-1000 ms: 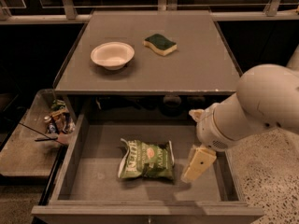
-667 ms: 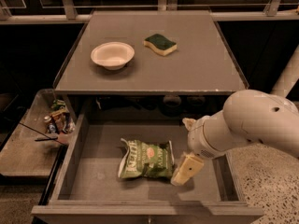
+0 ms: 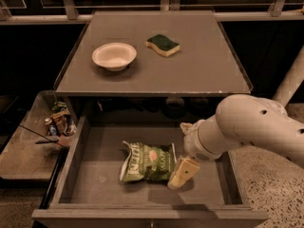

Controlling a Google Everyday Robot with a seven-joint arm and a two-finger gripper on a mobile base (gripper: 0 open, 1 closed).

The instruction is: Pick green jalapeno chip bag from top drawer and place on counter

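Observation:
The robot's gripper needs to close on the green jalapeno chip bag's end (image 3: 165, 161), the one closest to the robot's white arm in the open top drawer.
The green jalapeno chip bag (image 3: 146, 163) lies flat near the middle of the open top drawer (image 3: 92, 186). It is crinkled, with white lettering and a light oval picture. My gripper (image 3: 179, 175) reaches down into the drawer from the right. Its pale tip is at the bag's right edge, touching or just above it. The white arm (image 3: 247, 127) covers the drawer's right part. The counter (image 3: 204, 72) is the flat grey-brown top above the drawer.
A white bowl (image 3: 114, 56) and a green-and-yellow sponge (image 3: 163, 45) sit on the counter's back half. A lower side tray (image 3: 21, 153) at the left holds clutter (image 3: 59, 120). Speckled floor is at the right.
My arm has swung left and lower into the drawer, bringing the gripper from the drawer's right side up to the bag's right edge. The bag has not moved.

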